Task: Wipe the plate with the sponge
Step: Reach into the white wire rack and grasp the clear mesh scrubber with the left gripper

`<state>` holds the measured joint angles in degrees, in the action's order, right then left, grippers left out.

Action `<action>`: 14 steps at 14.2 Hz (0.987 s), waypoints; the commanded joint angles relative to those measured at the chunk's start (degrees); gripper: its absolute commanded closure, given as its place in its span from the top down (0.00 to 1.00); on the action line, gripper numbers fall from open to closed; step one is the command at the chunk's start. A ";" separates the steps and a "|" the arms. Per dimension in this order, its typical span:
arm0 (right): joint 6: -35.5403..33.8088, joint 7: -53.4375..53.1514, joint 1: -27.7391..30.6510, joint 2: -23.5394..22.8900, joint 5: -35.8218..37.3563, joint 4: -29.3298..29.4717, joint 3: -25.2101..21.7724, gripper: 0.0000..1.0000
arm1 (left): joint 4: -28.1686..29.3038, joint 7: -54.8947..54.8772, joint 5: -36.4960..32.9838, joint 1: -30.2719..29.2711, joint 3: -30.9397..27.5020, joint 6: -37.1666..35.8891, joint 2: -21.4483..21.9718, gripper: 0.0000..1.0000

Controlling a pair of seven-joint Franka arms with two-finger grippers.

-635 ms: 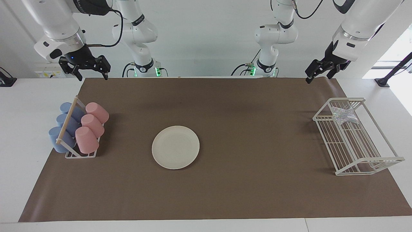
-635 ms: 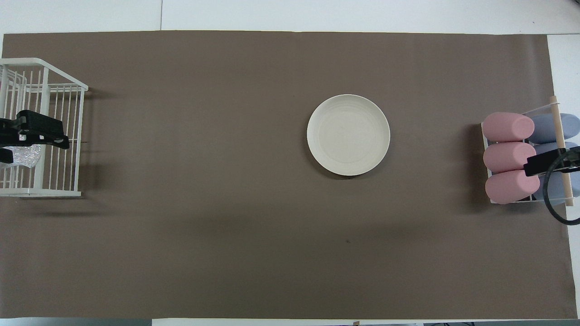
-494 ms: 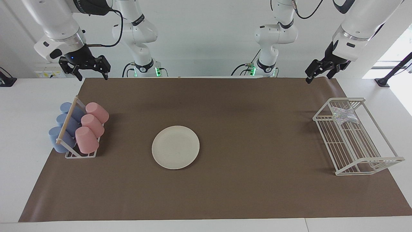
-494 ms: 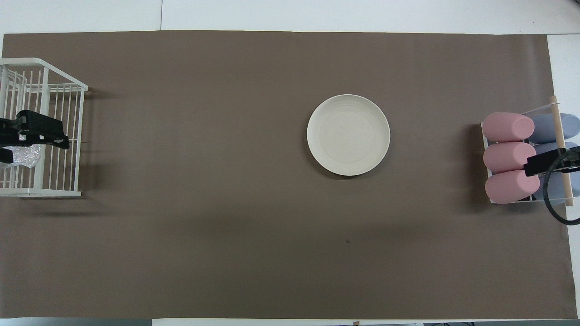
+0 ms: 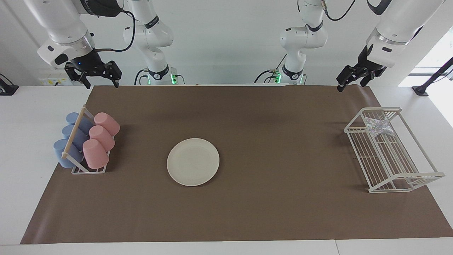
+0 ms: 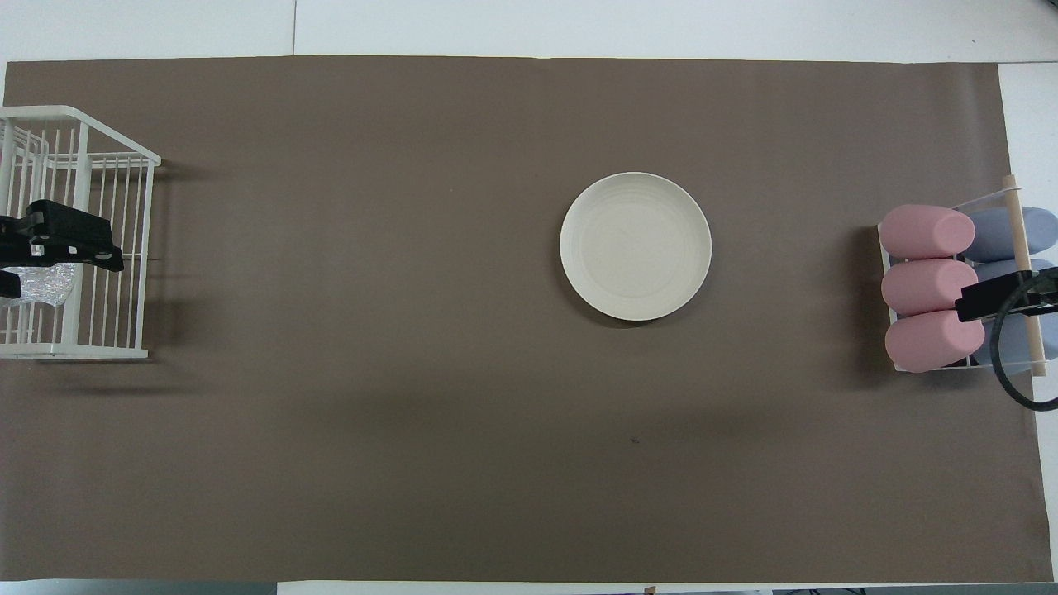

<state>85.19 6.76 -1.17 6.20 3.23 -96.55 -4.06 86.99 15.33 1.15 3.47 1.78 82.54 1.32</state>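
Observation:
Next, I lower my left gripper into the white wire rack and close it on the glittery bow-tie sponge point(image 6: 45, 283) lying there.
The cream-white plate point(image 5: 193, 162) point(image 6: 636, 245) lies bare on the brown mat, a little toward the right arm's end of the table. The glittery bow-tie sponge point(image 5: 379, 126) point(image 6: 37, 285) lies in the white wire rack point(image 5: 421, 176) at the left arm's end, in the part of the rack nearer to the robots. My left gripper point(image 5: 350, 85) hangs open high over that part of the rack, touching nothing. My right gripper point(image 5: 101, 85) waits open in the air over the cup holder, and it is empty too.
A small holder point(image 5: 88, 170) with three pink cups point(image 5: 101, 138) and three blue cups point(image 5: 70, 140) lying on their sides stands at the right arm's end. The brown mat point(image 5: 276, 141) covers most of the white table.
My left gripper has shifted very slightly above the rack. Nothing else has moved.

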 commanded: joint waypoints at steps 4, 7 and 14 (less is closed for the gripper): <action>-0.20 0.97 0.47 1.27 -1.20 -1.27 0.19 1.00 | 5.81 0.31 -9.04 1.01 0.33 3.23 1.94 1.00; -0.20 1.06 0.47 1.18 -1.20 -1.19 0.19 1.00 | 9.67 3.11 -15.63 2.76 0.59 5.61 0.98 1.00; -0.20 1.06 0.47 1.18 -1.20 -1.27 0.19 1.00 | 17.60 10.07 -36.90 7.25 0.59 13.70 -6.49 1.00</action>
<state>85.19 6.76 -1.17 6.20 3.23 -96.55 -4.06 104.35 23.63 -30.56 9.27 2.99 94.90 -2.64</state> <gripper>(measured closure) 0.000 0.000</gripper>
